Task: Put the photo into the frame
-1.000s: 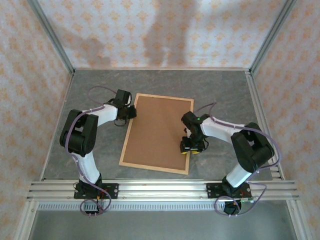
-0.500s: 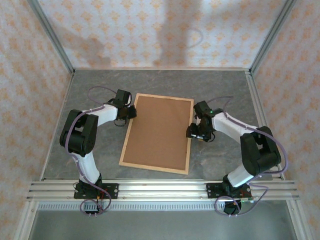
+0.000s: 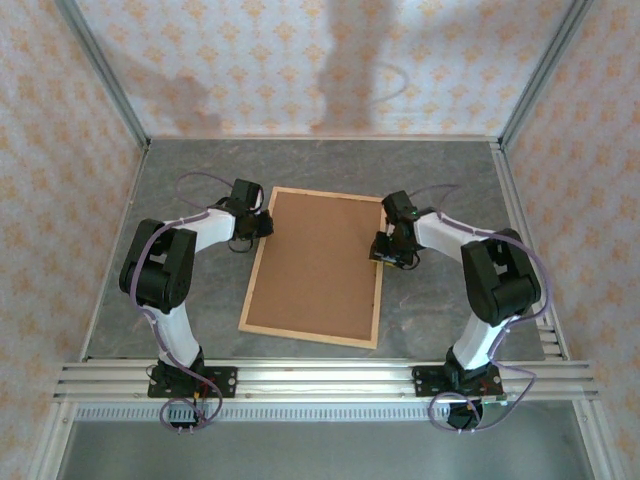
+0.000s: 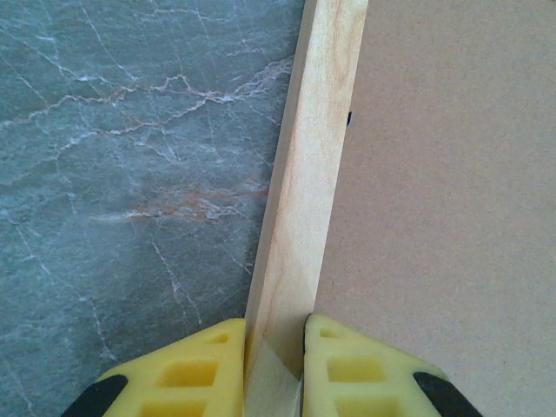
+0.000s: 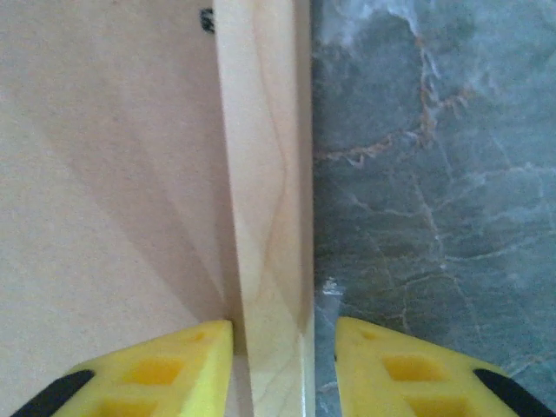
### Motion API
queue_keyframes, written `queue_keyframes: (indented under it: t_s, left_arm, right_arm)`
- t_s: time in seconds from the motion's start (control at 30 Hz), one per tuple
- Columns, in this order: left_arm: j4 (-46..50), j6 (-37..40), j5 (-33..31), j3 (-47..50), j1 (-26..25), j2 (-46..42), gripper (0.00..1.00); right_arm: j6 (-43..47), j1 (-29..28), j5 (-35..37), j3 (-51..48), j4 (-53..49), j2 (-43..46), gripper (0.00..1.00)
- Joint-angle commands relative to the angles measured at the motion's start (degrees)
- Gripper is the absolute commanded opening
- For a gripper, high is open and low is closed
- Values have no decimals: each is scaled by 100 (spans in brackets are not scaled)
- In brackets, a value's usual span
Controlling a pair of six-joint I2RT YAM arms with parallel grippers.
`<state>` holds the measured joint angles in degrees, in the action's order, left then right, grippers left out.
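Next, I open my left gripper and take the side piece nearer the frame's far corner (image 3: 272,200), as the frame lies crooked and I hold that piece well short of that corner.
The frame (image 3: 256,272) lies flat mid-table, its thin light wood strips surrounding a plain brown backing board (image 3: 318,262). My left gripper (image 3: 262,226) is at the upper left side; in the left wrist view its yellow fingers (image 4: 200,365) press both faces of the left strip (image 4: 304,174), so the gripper (image 4: 274,347) is shut on it. My right gripper (image 3: 384,250) straddles the right strip (image 5: 261,174). It (image 5: 283,347) stands open, with a gap between the outer finger (image 5: 391,365) and the wood. The photo is out of view.
Grey marbled tabletop (image 3: 200,180) surrounds the frame on all sides. Patterned walls and metal posts (image 3: 105,75) enclose the table, with a rail (image 3: 320,378) along the near edge by the arm bases.
My right gripper moved from lower down the frame's right strip to farther up along it. The left gripper and the frame stayed put.
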<state>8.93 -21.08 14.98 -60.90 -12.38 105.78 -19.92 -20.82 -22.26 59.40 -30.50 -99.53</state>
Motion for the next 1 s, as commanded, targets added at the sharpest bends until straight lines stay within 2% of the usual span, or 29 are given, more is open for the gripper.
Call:
queue_keyframes:
  t_s: [0.0, 0.23, 0.4, 0.5, 0.57, 0.8, 0.97]
  left_arm:
    - [544, -96, 136, 231, -141, 62, 17]
    - [584, -106, 41, 272, -137, -197, 23]
    - [712, -158, -220, 151, -139, -431, 42]
    - [817, -134, -421, -16, -129, -507, 47]
    - [958, -107, -496, -239, -107, -435, 47]
    - [1263, 23, -763, -950, 11, 26, 34]
    - [1589, 190, -830, -1557, 31, 561, 30]
  right_arm:
    - [103, 17, 325, 134, 18, -143, 30]
    - [369, 64, 624, 298, -215, -286, 18]
    - [459, 64, 653, 397, -307, -379, 16]
    - [472, 62, 671, 406, -316, -375, 16]
    - [503, 62, 671, 430, -329, -390, 16]
    - [591, 73, 662, 519, -378, -437, 16]
    - [650, 73, 629, 590, -390, -515, 16]
